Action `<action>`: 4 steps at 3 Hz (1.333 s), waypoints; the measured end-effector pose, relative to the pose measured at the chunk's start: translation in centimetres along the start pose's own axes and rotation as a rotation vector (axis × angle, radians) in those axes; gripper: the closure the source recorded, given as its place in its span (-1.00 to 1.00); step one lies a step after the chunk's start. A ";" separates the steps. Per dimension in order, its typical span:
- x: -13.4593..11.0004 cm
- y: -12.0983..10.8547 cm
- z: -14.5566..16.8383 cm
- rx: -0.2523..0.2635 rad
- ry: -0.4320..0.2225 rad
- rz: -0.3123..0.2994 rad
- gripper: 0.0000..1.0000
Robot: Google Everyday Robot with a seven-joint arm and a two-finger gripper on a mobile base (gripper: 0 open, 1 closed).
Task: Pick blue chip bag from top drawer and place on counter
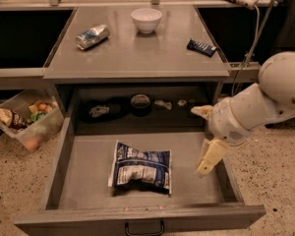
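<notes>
Next, my gripper closes across the middle of the blue chip bag (143,167), between its two ends, so that it can lift the bag up out of the top drawer.
The blue chip bag (141,168), crumpled dark blue and white foil, lies flat in the middle of the open top drawer (137,213). My gripper (199,140) hangs over the drawer's right side, to the right of the bag and apart from it. Its two pale fingers (210,157) are spread wide and hold nothing. The grey counter (137,53) lies above and behind the drawer.
On the counter are a silver can (92,36) lying on its side at the left, a white bowl (146,19) at the back and a dark-blue bar wrapper (201,47) at the right. Dark odds lie in the recess (140,103) behind the drawer. A bin of food (24,124) stands on the floor at the left.
</notes>
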State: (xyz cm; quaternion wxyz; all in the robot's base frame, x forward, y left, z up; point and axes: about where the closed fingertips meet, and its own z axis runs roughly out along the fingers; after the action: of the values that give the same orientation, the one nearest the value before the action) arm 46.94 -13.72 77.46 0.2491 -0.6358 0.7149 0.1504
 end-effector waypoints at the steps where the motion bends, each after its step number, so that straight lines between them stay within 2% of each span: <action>1: -3.1 2.7 6.5 -0.038 -0.105 -0.055 -1.00; 2: -6.0 4.9 12.0 -0.034 -0.146 -0.069 -1.00; 3: -6.4 3.4 12.3 0.034 -0.156 -0.067 -1.00; 4: -6.4 3.4 12.3 0.034 -0.156 -0.067 -1.00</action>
State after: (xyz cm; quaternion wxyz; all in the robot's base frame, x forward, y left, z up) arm 46.02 -1.31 70.40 0.3195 -0.6416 0.6740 0.1790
